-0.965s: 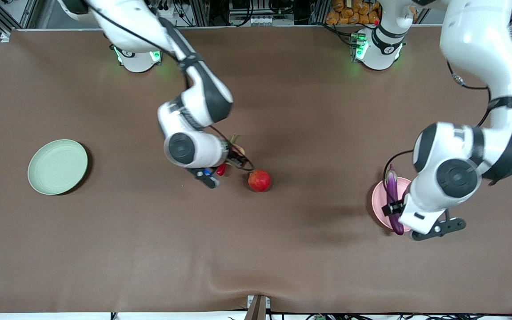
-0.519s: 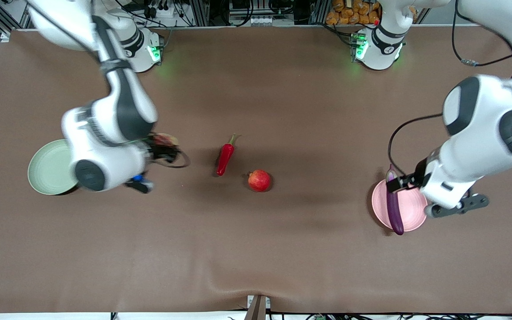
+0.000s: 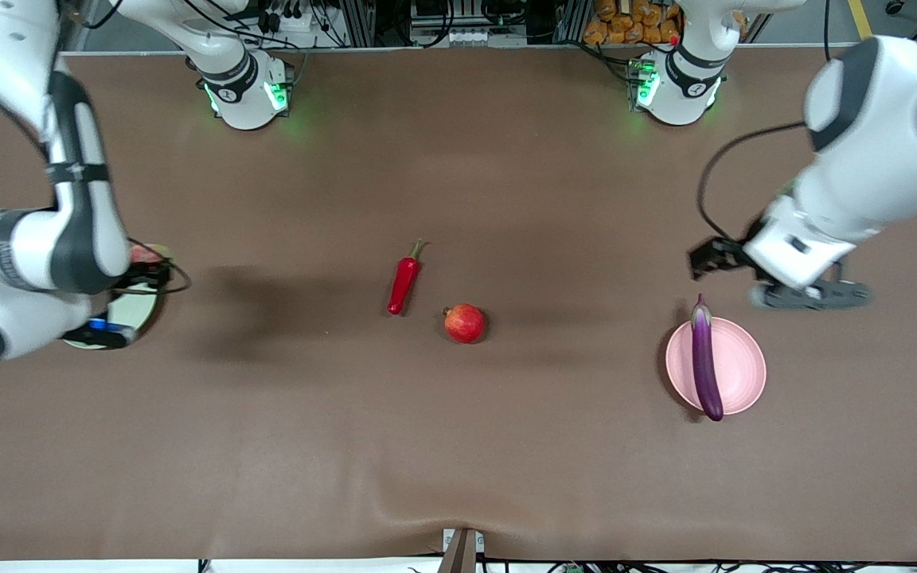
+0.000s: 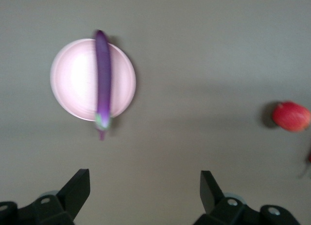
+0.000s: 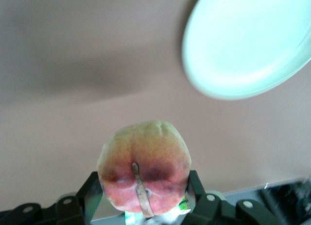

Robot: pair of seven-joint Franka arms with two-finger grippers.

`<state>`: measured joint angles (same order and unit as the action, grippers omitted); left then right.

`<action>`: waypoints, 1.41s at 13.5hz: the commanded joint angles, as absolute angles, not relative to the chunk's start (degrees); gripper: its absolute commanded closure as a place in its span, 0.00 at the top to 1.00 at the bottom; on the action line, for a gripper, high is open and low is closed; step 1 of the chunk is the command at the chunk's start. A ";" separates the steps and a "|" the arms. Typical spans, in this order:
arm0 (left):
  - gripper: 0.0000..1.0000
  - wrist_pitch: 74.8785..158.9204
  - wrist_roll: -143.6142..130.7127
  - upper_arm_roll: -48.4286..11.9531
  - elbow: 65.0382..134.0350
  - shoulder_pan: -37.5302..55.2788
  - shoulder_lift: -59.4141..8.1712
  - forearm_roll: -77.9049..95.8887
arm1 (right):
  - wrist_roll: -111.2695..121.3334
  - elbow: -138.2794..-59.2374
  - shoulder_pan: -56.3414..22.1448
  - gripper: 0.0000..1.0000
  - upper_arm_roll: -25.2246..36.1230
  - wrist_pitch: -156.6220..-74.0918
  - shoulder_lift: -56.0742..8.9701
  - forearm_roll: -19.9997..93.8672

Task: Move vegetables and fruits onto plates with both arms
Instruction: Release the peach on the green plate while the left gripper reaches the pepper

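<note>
My right gripper needs to set the peach free on the near half of the mint green plate (image 3: 103,275) (image 5: 238,62), on the side toward my base, letting go of it there.
My right gripper (image 3: 138,267) is shut on the orange-pink peach (image 3: 142,255) and holds it over the rim of the mint green plate (image 3: 138,313), which my right arm mostly hides. In the right wrist view the peach (image 5: 144,171) sits between the fingers (image 5: 92,196), with the plate (image 5: 248,40) below. My left gripper (image 3: 813,296) is open and empty, above the table beside the pink plate (image 3: 745,366). The purple eggplant (image 3: 704,366) lies across that plate (image 4: 73,84). The red chili (image 3: 404,282) and the pomegranate (image 3: 465,323) lie mid-table.
The left wrist view shows the eggplant (image 4: 102,79) on the pink plate and the pomegranate (image 4: 290,116) farther off. The brown cloth bulges slightly at the table's front edge (image 3: 395,497).
My right arm carried the peach from beside the chili to over the mint plate. My left gripper let go of the eggplant on the pink plate and lifted away toward its base.
</note>
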<state>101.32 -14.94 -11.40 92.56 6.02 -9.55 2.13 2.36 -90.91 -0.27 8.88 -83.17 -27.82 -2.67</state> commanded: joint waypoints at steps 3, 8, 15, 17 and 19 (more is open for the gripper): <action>1.00 102.83 -25.90 -18.90 89.67 13.15 -16.41 2.11 | 23.89 -96.77 10.53 0.00 7.91 -94.20 -27.33 -6.58; 1.00 109.93 -43.75 -18.37 76.65 25.03 -33.56 2.02 | 30.32 -97.03 15.29 0.08 8.09 -102.47 -33.30 -7.21; 1.00 130.15 -56.15 -0.21 74.27 46.02 -41.73 0.00 | 31.13 -94.32 16.08 1.00 8.52 -92.48 -33.49 1.48; 1.00 135.15 -58.61 6.65 73.31 53.84 -45.42 0.09 | 24.21 -92.99 14.17 1.00 8.35 -87.65 -33.40 4.72; 1.00 141.30 -64.22 11.76 71.55 59.83 -50.51 0.00 | 16.64 -92.46 11.53 1.00 8.09 -85.35 -32.70 5.80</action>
